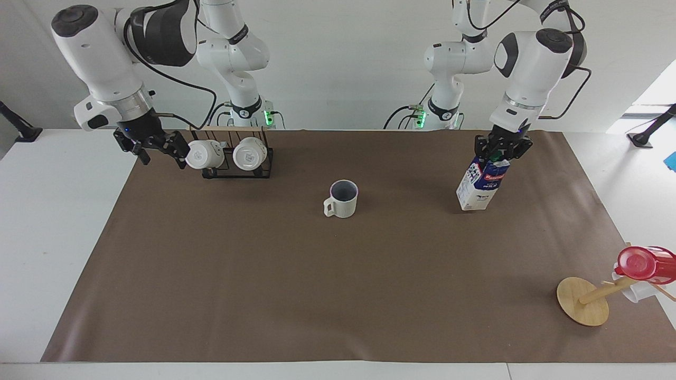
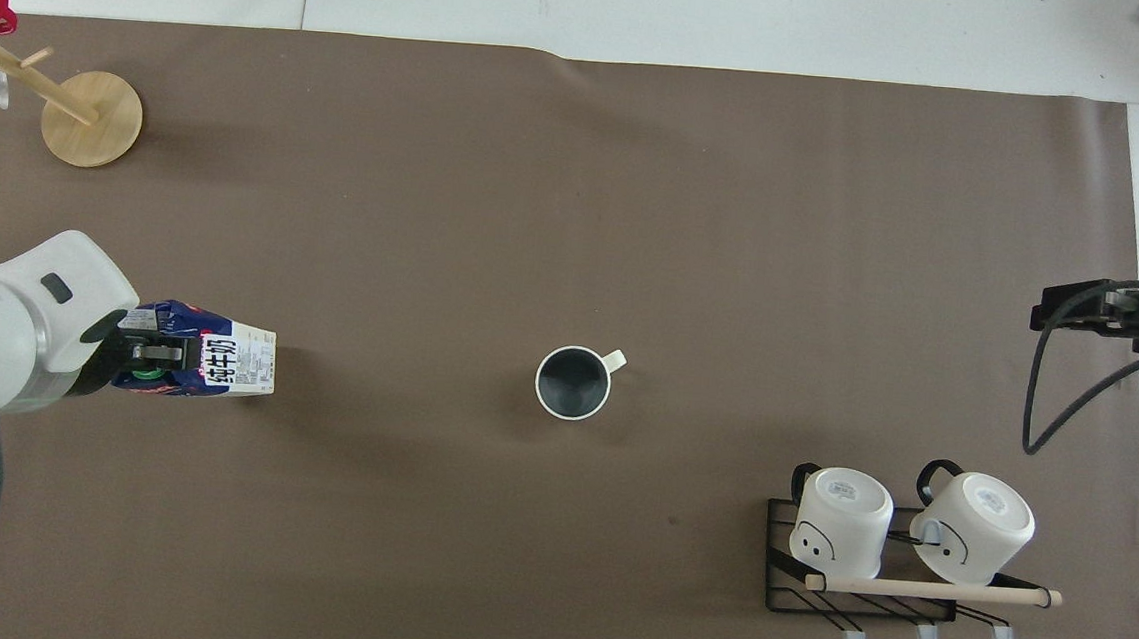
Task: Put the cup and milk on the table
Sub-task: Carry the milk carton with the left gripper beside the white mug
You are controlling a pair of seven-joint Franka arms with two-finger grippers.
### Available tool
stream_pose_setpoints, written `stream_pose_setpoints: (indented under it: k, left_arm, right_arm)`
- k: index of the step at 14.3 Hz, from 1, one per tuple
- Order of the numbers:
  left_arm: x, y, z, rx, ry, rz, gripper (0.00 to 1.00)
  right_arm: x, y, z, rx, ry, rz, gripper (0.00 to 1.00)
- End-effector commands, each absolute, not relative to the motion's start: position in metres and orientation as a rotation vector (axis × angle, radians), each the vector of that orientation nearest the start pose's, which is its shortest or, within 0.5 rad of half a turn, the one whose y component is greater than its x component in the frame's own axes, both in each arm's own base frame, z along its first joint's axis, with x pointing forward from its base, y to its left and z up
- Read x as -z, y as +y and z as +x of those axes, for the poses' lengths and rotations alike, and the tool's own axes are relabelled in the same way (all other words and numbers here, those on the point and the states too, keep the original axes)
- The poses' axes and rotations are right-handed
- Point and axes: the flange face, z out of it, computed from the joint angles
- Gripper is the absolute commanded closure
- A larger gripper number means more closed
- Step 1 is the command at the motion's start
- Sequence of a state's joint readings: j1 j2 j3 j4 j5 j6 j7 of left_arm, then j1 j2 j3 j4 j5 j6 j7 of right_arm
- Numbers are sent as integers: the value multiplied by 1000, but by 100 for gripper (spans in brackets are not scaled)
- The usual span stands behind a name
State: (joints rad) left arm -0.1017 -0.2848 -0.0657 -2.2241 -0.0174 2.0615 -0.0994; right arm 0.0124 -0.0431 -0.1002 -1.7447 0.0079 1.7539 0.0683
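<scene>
My left gripper is going to release the milk, now tilted and still well away from the cup, on the brown mat [image 2: 447, 364] next to the cream-white cup, opposite the cup's handle.
The cream-white cup [image 1: 342, 199] stands upright on the brown mat [image 1: 317, 274] of the white table [image 1: 53, 221], dark inside showing in the overhead view [image 2: 573, 383], free of both grippers. My left gripper [image 1: 501, 150] is shut on the slanted top of the milk [image 1: 478, 186], which tilts, its base at or just above the mat, still well away from the cup toward the left arm's end. In the overhead view the milk [image 2: 225, 366] sticks out from under the left gripper [image 2: 140, 367]. My right gripper [image 1: 163, 157] is open and empty, up over the mat's edge beside the mug rack.
A black wire rack [image 1: 237, 170] with two white mugs [image 1: 249, 154] with faces drawn on them stands near the right arm's base. A wooden mug tree [image 1: 582, 301] carrying a red translucent cup [image 1: 641, 264] stands upright at the mat's corner farthest from the robots, at the left arm's end.
</scene>
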Motion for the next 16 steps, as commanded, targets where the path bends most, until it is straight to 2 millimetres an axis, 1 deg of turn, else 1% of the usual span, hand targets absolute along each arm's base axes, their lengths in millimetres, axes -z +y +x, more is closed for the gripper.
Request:
stream_pose_setpoints:
  k: [1,3,4,5,6,7,8,9,11,12,14,16]
  left_arm:
    - [-511,-127,471,163,25,-3153,48]
    - [-517,-161,469,153,-4,-3161,50]
    - [-519,-175,468,161,-23,-3166,50]
    - [-522,-188,465,171,-38,-3172,50]
    - [-517,-206,466,154,-49,-3172,50]
    - [-515,-224,464,154,-53,-3176,50]
    - [-511,-235,464,152,-55,-3179,50]
    - [-506,-243,464,147,-52,-3180,50]
    - [-495,-253,465,157,-54,-3171,50]
    - [-489,-264,464,167,-58,-3170,50]
    - [-483,-275,470,196,-89,-3178,50]
    - [-475,-293,472,207,-89,-3163,50]
  right_arm:
    - [-611,-45,545,86,221,-3134,0]
    - [-640,-43,536,118,210,-3155,0]
    - [-658,-42,532,122,202,-3183,0]
    - [-670,-41,529,120,198,-3184,0]
    - [-672,-38,528,117,186,-3185,0]
    - [-667,-38,527,102,186,-3174,0]
    - [-661,-40,524,73,197,-3166,0]
    - [-661,-39,521,80,187,-3166,0]
    - [-661,-38,522,84,179,-3165,0]
    - [-661,-37,521,77,175,-3165,0]
    - [-658,-37,514,2,171,-3165,0]
    - [-659,-32,514,4,159,-3167,0]
